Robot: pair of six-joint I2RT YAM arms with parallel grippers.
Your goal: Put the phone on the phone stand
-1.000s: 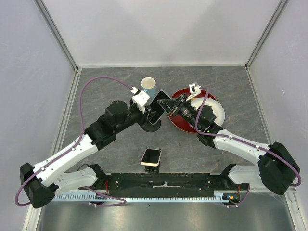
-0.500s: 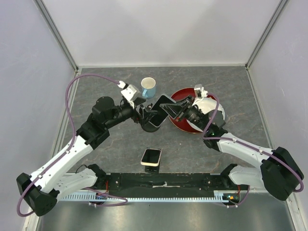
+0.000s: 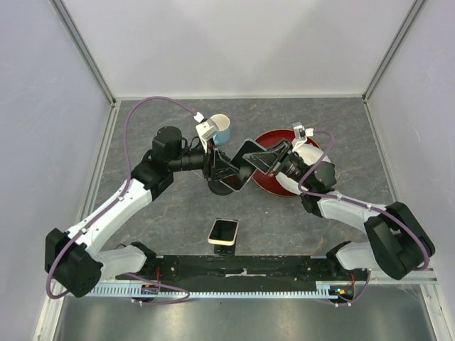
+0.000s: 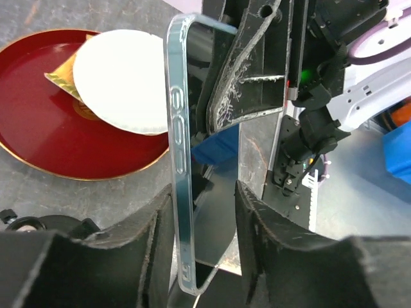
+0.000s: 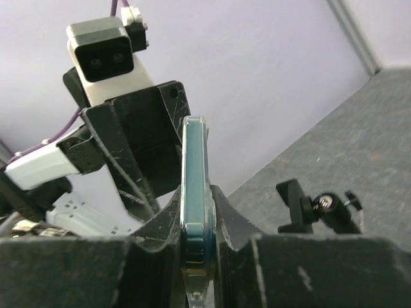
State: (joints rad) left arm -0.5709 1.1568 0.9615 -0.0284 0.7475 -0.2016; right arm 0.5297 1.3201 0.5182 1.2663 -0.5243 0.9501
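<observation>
I will hold the other end of the dark phone with my left gripper while my right gripper, now on the phone's end, takes the phone's long side (image 3: 249, 175).
A phone with a pale pinkish-cream case (image 3: 223, 232) lies near the table's front edge, away from both grippers. My right gripper (image 3: 274, 160) (image 5: 196, 192) is shut on the end of a second phone, dark with a clear teal-edged case (image 3: 250, 155) (image 5: 194, 160), and holds it in the air. My left gripper (image 3: 219, 165) (image 4: 202, 199) is partly open, its jaws a little apart around that phone's other end (image 4: 176, 128). The clear edge lies close to one finger. The small black stand shows under the pale-cased phone.
A tall black pole stand with a round base (image 3: 226, 187) stands under the held phone; its clamp knob (image 5: 318, 208) shows beside it. A red plate (image 3: 270, 186) (image 4: 38, 141) carries a white dish (image 3: 316, 167) (image 4: 122, 77). A blue mug (image 3: 220, 128) stands behind.
The held phone has shifted a little right and tilted. My left arm has swung back and its gripper now faces right around the phone. The pale-cased phone has not moved.
</observation>
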